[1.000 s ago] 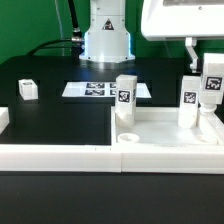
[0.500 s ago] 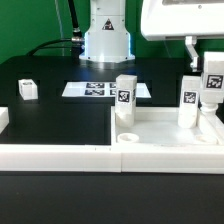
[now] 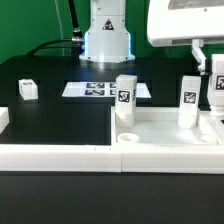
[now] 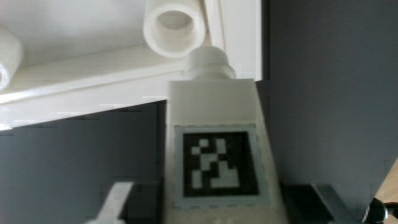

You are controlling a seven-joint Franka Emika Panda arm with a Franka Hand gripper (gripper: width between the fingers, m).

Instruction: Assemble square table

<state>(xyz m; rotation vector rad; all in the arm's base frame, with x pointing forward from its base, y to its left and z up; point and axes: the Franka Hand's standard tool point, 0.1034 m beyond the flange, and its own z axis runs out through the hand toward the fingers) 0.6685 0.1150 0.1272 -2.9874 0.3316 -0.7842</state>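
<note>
The tagged leg, now held between my fingers, will be let go by my gripper upright in the table top's near corner hole point(image 3: 207, 138) point(image 4: 175, 20), the one under my gripper.
The square table top point(image 3: 170, 126) lies at the exterior view's right, a white tray with a raised rim. Two tagged white legs point(image 3: 125, 96) point(image 3: 188, 101) stand upright on it, and a round screw hole point(image 3: 129, 138) shows in its near corner. My gripper point(image 3: 212, 68) hangs at the right edge, shut on a third tagged leg point(image 3: 217, 90), which is partly cut off by the frame. In the wrist view that leg point(image 4: 217, 140) stands between my fingers point(image 4: 118, 200), its threaded tip pointing toward the top's corner hole point(image 4: 171, 22).
A small white tagged block point(image 3: 28, 89) and another white piece point(image 3: 3, 119) lie at the exterior view's left. The marker board point(image 3: 100, 90) lies in front of the robot base point(image 3: 107, 40). A long white rail point(image 3: 60, 155) runs along the front.
My gripper has shifted to the exterior view's right with the leg, so more of the leg is cut off by the frame edge. The standing legs have not moved.
</note>
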